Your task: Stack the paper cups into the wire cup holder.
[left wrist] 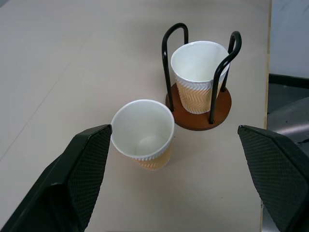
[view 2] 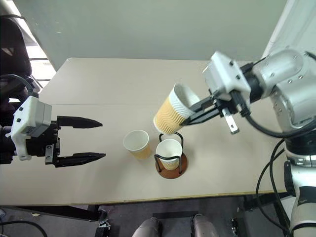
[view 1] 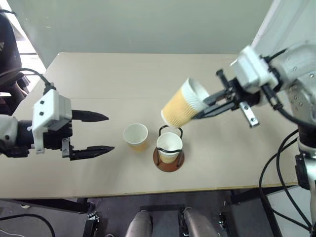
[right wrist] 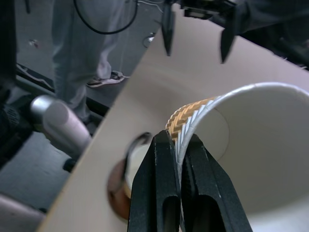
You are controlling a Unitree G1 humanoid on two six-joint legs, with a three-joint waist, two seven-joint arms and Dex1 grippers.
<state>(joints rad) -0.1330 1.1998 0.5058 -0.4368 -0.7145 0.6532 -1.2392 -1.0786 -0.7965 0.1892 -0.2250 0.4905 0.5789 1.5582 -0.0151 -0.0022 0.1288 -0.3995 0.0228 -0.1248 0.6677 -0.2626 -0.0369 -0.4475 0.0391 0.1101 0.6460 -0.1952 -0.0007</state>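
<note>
The robot's right gripper needs to release the tan cup inside the second cup standing in the wire cup holder point(view 1: 169, 143) point(right wrist: 142, 166).
My right gripper point(view 1: 198, 113) is shut on the rim wall of a tan ribbed paper cup point(view 1: 181, 106), one finger inside and one outside. That cup hangs tilted in the air just above the wire cup holder point(view 1: 169, 161). The right wrist view shows the pinch on the cup point(right wrist: 260, 145) close up. A second cup point(left wrist: 197, 67) stands upright inside the holder's black loops. A third cup point(view 1: 136, 137) stands upright on the table just left of the holder. My left gripper point(view 1: 110, 132) hovers open to the left of that cup, level with it and holding nothing.
The beige table point(view 1: 98, 79) has free surface at the back and on the left. Its front edge runs close to the holder. A person's legs point(right wrist: 79, 53) stand on the floor beside the table. Cables point(view 1: 281, 163) hang off the table's right side.
</note>
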